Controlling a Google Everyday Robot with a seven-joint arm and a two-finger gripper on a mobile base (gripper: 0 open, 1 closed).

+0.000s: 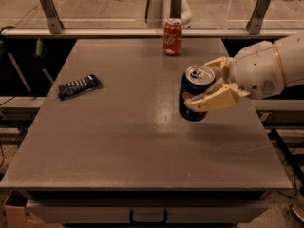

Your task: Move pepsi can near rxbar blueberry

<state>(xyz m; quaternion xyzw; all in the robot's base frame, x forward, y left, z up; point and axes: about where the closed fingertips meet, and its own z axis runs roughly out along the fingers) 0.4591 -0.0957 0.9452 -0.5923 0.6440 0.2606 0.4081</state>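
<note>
The robot's gripper needs to release the pepsi can just beside the rxbar blueberry's end nearest the orange-red soda can (113, 83).
The pepsi can (192, 95), dark blue with a silver top, is upright and held off the table right of centre. My gripper (209, 85) comes in from the right on a white arm and is shut on the can, one cream finger in front of it and one behind. The rxbar blueberry (79, 86), a flat dark navy bar with pale lettering, lies on the table at the left, well apart from the can.
An orange-red soda can (172, 37) stands upright near the table's far edge. The grey table (128, 146) has a drawer under its front edge. A rail with metal posts (49, 11) runs behind the table.
</note>
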